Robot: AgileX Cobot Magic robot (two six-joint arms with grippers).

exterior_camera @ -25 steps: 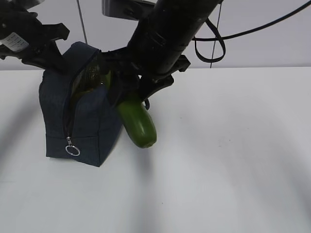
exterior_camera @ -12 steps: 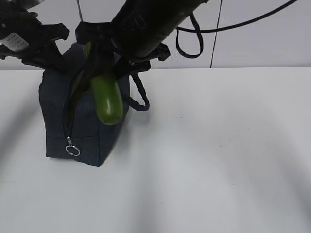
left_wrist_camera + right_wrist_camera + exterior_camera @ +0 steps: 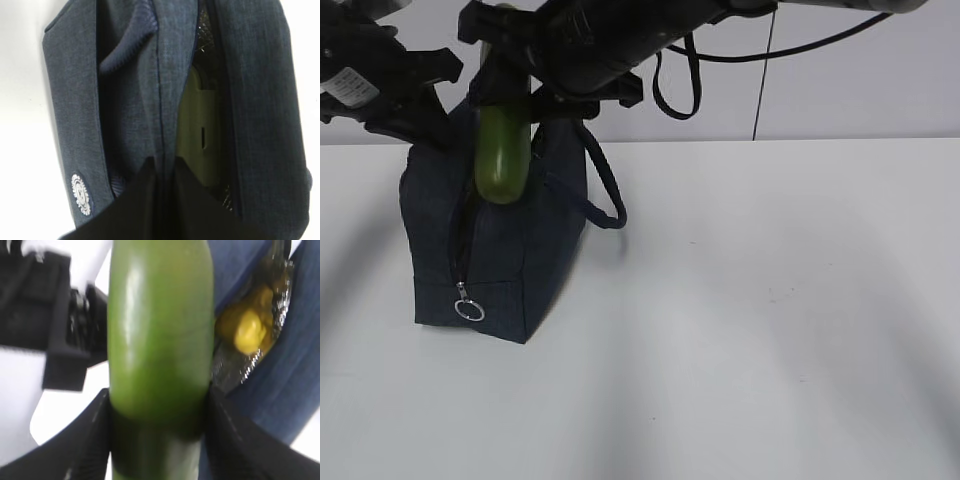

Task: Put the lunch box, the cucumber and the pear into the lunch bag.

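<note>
My right gripper should release the cucumber inside the lunch bag's open zipper [image 3: 504, 168] [image 3: 207, 362], next to the yellow pear. The cucumber now hangs over the bag's opening.
The navy lunch bag [image 3: 500, 260] stands at the left with its zipper open. My left gripper [image 3: 428, 128] is shut on the edge of the bag's opening, and its fingertips [image 3: 150, 175] pinch the fabric by the zipper line. The lunch box's sage-green lid [image 3: 202, 140] shows inside the bag. My right gripper [image 3: 505, 45] is shut on the cucumber [image 3: 502, 160], which hangs tip down over the bag's opening. In the right wrist view the cucumber [image 3: 160, 330] sits between the fingers [image 3: 95, 435]. The yellow pear [image 3: 248, 327] lies inside against the silvery lining.
A loop handle [image 3: 605, 195] hangs off the bag's right side. The zipper's ring pull [image 3: 470, 310] hangs low on the near face. The white table [image 3: 770, 320] stretches to the right and front. The left arm [image 3: 50, 325] is close beside the cucumber.
My right gripper has carried the cucumber up and to the left, from beside the bag's right face to above its opening. The left gripper and the bag have not moved.
</note>
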